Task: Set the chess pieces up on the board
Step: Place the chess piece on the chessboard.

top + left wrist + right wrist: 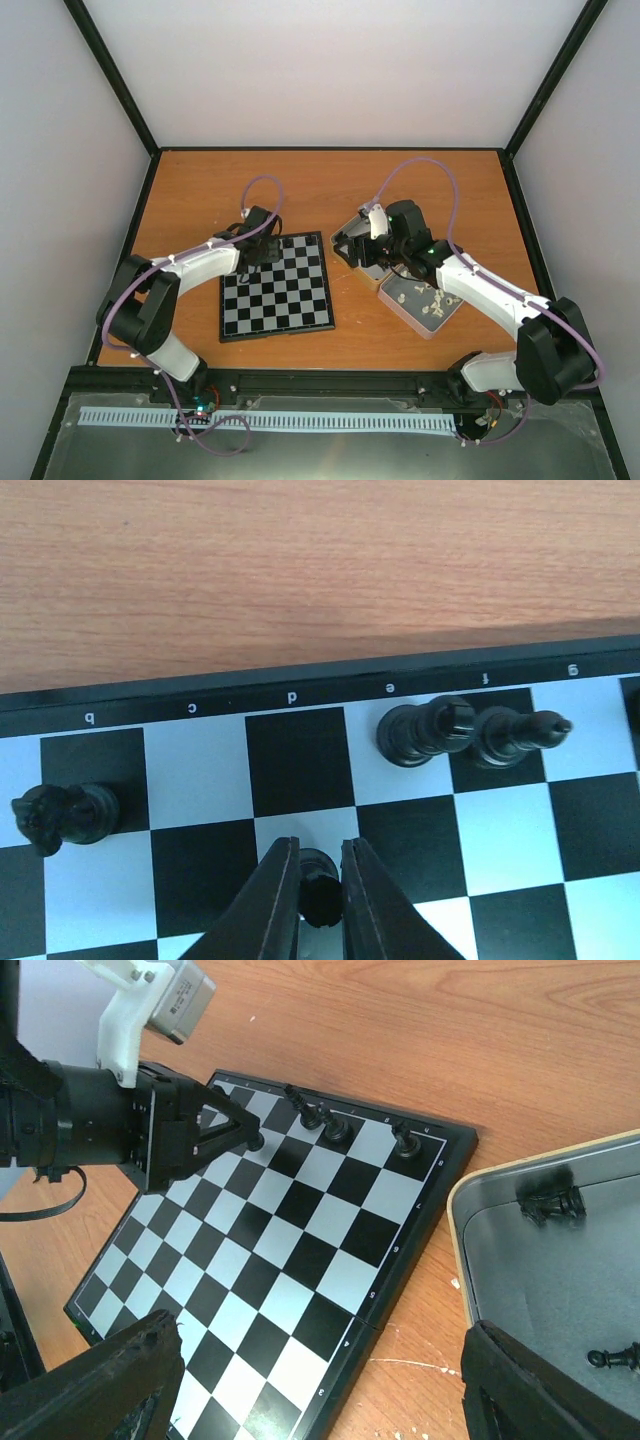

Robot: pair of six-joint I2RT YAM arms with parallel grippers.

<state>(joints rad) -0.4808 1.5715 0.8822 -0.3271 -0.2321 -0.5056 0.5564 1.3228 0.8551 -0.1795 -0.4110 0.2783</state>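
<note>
My left gripper should take hold of the black rook again, as it stands on a d-file square, and carry it to its empty corner square [225,1087] beside the knight.
The board [285,300] lies left of centre on the table. My left gripper [262,250] is over its far edge, shut on a small black chess piece [320,885] on a white d-file square. In the left wrist view [320,865] a black knight [65,815] stands on the b file, and two black pieces [425,730] [515,738] stand on e and f. My right gripper [350,250] is wide open and empty, its fingers [100,1380] high over the tin of black pieces. Black pieces [553,1203] [615,1357] lie in a silver tin [540,1270].
A second tin [398,305] with several cream-white pieces sits right of the board, under my right arm. The tin of black pieces [352,222] sits by the board's far right corner. The left arm [90,1120] fills the upper left of the right wrist view.
</note>
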